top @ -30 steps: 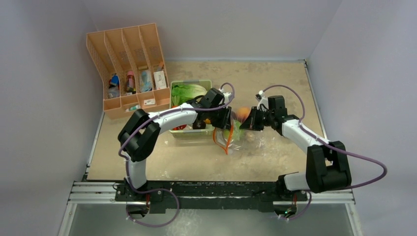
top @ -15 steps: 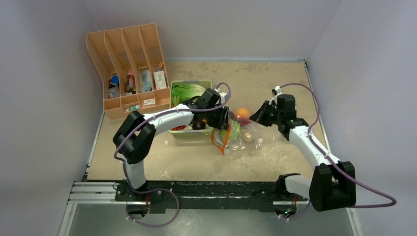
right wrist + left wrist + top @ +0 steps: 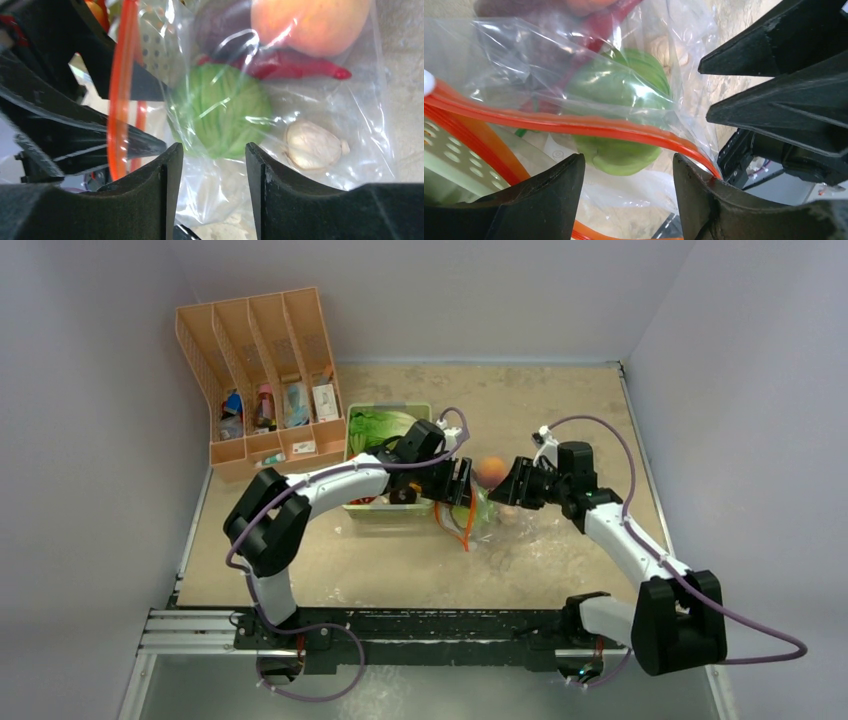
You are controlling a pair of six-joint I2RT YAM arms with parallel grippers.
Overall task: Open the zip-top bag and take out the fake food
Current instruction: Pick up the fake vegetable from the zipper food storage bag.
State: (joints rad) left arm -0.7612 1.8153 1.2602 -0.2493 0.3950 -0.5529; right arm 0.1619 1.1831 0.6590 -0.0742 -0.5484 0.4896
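Note:
Next, my left gripper takes the cabbage's uncovered end (image 3: 624,159) and pulls it out, because film and the bag's orange-red zip cover most of the cabbage.
The zip-top bag (image 3: 487,523) lies on the table between both grippers, its orange-red zip strip (image 3: 574,125) pulled apart into a loop. Fake food shows through the film: a green cabbage (image 3: 220,110), a peach (image 3: 310,22), a red chili (image 3: 295,65) and a beige piece (image 3: 312,145). My left gripper (image 3: 629,170) is open at the mouth of the bag, with film between its fingers and the strip touching its right finger. My right gripper (image 3: 214,155) is open on the opposite side, film and cabbage just ahead of its tips. The peach (image 3: 490,471) sits between the two grippers.
A pale-green perforated tray (image 3: 390,407) holding leafy lettuce (image 3: 378,427) stands just left of the bag, under my left arm. An orange file organizer (image 3: 265,380) with small items stands at the back left. Walls close the table on three sides.
Both grippers have opened. The right gripper pulled away to the right, then came back up to the bag. The left gripper stayed at the bag's mouth.

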